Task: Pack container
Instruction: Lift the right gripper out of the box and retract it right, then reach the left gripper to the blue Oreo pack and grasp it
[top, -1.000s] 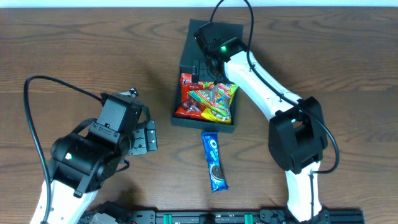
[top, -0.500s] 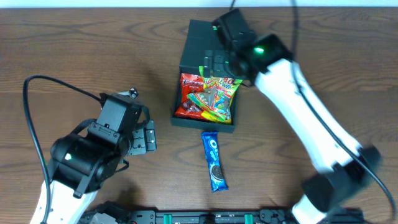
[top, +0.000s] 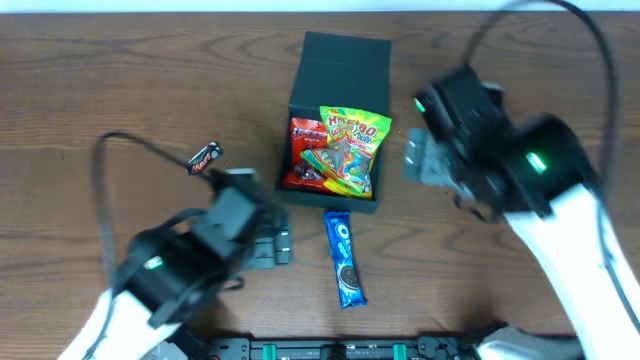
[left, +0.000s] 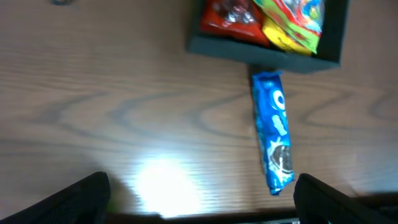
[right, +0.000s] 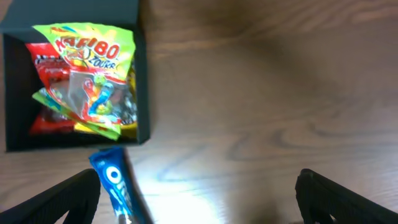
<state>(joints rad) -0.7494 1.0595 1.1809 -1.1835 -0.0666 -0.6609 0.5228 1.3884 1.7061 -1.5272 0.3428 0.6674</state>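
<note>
My left gripper should grip the middle of the blue Oreo packet (top: 343, 248) (left: 278, 122) at its white lettering, because the packet is still outside the container.
The dark teal container (top: 300, 85) stands open at the table's back centre, its lid flap behind it. In it lie a yellow Haribo bag (top: 352, 135) and a red packet (top: 303, 150). The container also shows in the left wrist view (left: 329, 37) and the right wrist view (right: 142, 87). A blue Oreo packet (top: 345, 258) lies on the table just in front of it. My left gripper (top: 280, 245) is open and empty, left of the Oreo packet (left: 273, 137). My right gripper (top: 418, 158) is open and empty, right of the container.
A small brown chocolate bar (top: 204, 157) lies on the wooden table left of the container. The table's front edge with a black rail (top: 350, 350) runs along the bottom.
My right gripper has let go of the Haribo bag in the container and drawn back to the right. My left arm has swung right, toward the Oreo packet, uncovering the small chocolate bar.
</note>
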